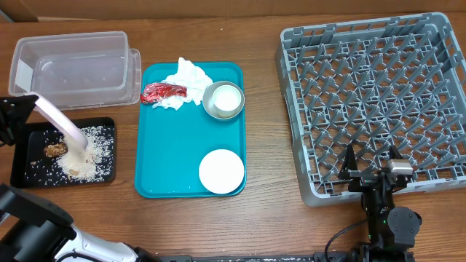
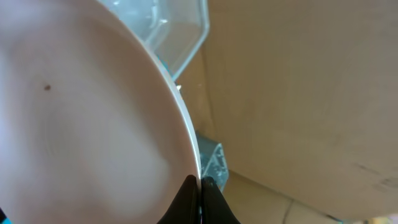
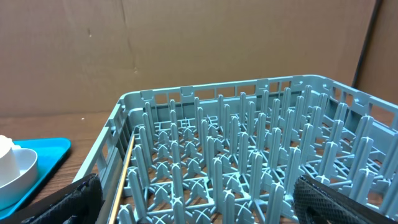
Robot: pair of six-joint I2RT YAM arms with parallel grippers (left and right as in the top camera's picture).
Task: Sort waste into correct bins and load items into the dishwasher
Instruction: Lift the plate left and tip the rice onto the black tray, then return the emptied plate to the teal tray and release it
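Observation:
Next, I set the pink plate, now tilted over the black bin, on the teal tray (image 1: 186, 140) beside the white round bowl with my left gripper.
My left gripper (image 1: 20, 116) is shut on the rim of a pink plate (image 1: 64, 128), held tilted edge-down over a black bin (image 1: 106, 129) that holds spilled rice (image 1: 81, 166) and a brown food scrap (image 1: 54, 150). In the left wrist view the plate (image 2: 81, 124) fills the left side and the jaws (image 2: 200, 185) pinch its rim. My right gripper (image 1: 370, 172) is open and empty at the front edge of the grey dish rack (image 1: 378, 94). In the right wrist view its fingers (image 3: 199, 200) spread wide over the rack (image 3: 249, 155).
A clear plastic container (image 1: 73, 67) stands behind the black bin. A teal tray (image 1: 175, 160) holds a crumpled white napkin (image 1: 188, 76), a red wrapper (image 1: 163, 92), a whitish bowl (image 1: 223, 100) with a cup in it and a white round bowl (image 1: 221, 172). A thin tan stick (image 3: 124, 168) lies along the rack's left wall.

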